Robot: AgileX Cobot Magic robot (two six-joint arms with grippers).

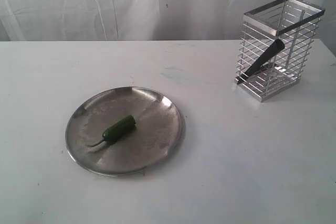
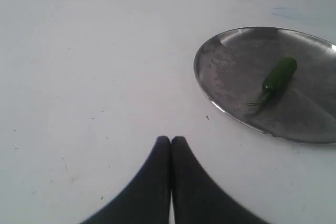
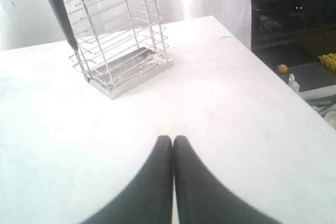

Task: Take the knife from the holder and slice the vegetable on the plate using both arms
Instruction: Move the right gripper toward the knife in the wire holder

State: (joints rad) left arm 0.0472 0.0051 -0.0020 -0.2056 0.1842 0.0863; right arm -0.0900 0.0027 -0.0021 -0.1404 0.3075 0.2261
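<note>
The upper part of the knife's black handle (image 1: pixel 273 50) leans in the wire holder, and my right gripper should go there next and close on it.
A dark green chili pepper (image 1: pixel 119 128) lies near the middle of the round steel plate (image 1: pixel 157 145) on the white table, its thin stem curling off one end. The chrome wire holder (image 1: pixel 278 48) stands at the back right, and the black-handled knife (image 1: pixel 262 60) leans in a loop on its outer side, blade down. Neither arm shows in the exterior view. My left gripper (image 2: pixel 171 139) is shut with nothing in it, over bare table short of the plate (image 2: pixel 226 77) and the chili pepper (image 2: pixel 278 77). My right gripper (image 3: pixel 172 138) is shut and empty, well short of the holder (image 3: pixel 118 35) and the knife (image 3: pixel 59 9).
A white cloth backdrop hangs behind the table. The table's edge (image 3: pixel 294 93) runs close beside the right gripper, with a dark area and small objects beyond it. Bare white tabletop lies between the plate and the holder.
</note>
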